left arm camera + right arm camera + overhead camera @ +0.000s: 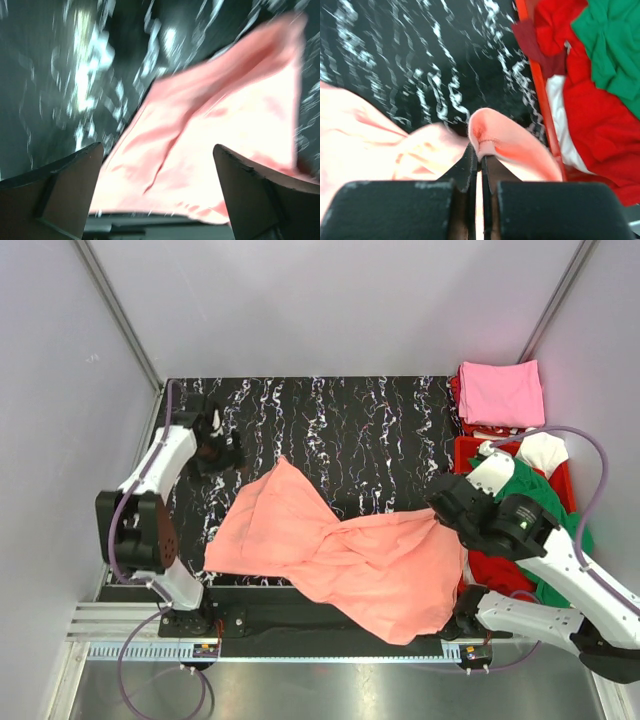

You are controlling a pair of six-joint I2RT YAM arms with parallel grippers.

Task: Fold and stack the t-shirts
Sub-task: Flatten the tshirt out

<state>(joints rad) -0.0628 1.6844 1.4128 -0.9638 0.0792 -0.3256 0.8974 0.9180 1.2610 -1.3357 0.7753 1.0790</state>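
Note:
My left gripper is to close on the near end of the fold (245, 543) (146, 192) in the salmon-orange t-shirt, on the side farthest from my right gripper.
The salmon-orange t-shirt (340, 550) lies crumpled across the middle and near side of the black marbled table. My right gripper (441, 502) is shut on a hemmed edge of the shirt (495, 142) at its right end and holds that fold up off the table. My left gripper (222, 445) is open and empty above the far left of the table, apart from the shirt's far corner; its wrist view shows the shirt (215, 130) between and below the spread fingers (65, 185). A folded pink t-shirt (500, 392) lies at the far right.
A rigid red crate (462, 455) at the right edge holds crumpled green (545, 495), red (500, 570) and white (545, 450) shirts, also in the right wrist view (600, 90). Grey walls enclose the table. A metal rail runs along the near edge (300, 650).

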